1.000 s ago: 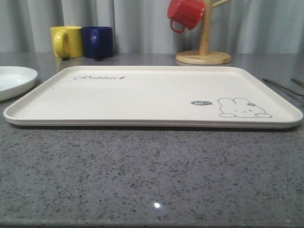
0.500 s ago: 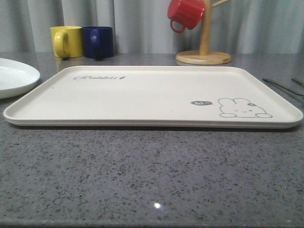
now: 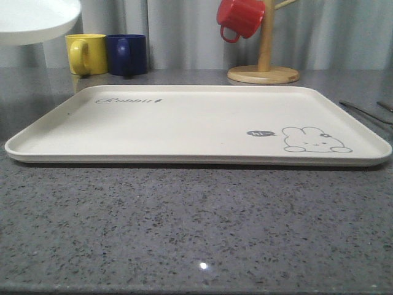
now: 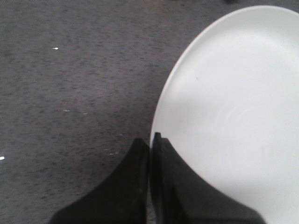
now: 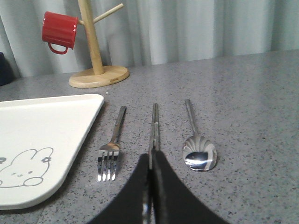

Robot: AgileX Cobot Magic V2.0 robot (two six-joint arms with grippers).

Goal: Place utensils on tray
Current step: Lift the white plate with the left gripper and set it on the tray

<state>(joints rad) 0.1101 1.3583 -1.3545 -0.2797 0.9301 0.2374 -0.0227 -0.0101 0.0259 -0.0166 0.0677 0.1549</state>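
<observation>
Next, my left gripper sets down the white plate on the cream tray (image 3: 146, 115). It will let go beside the Rabbit lettering, away from the bunny drawing.
The cream tray (image 3: 184, 123) with the bunny drawing lies flat mid-table with nothing on it; its corner (image 5: 46, 121) shows in the right wrist view. To its right on the grey counter lie the utensils side by side: fork (image 5: 112, 149), chopsticks (image 5: 154, 126) and spoon (image 5: 198, 151). In the front view they are thin lines (image 3: 362, 110) at the far right. My right gripper (image 5: 151, 156) is shut, low over the near end of the chopsticks. My left gripper (image 4: 150, 140) is shut on the rim of a round white plate (image 4: 233, 116), which hangs high at the left (image 3: 37, 21).
A yellow mug (image 3: 86, 53) and a dark blue mug (image 3: 127, 54) stand behind the tray's far left corner. A wooden mug tree (image 3: 264, 67) with a red mug (image 3: 239, 17) hanging on it stands behind the far right. Bare grey counter runs along the front.
The white plate has risen from the counter at the left to well above it, held by my left gripper. The tray and utensils have not moved.
</observation>
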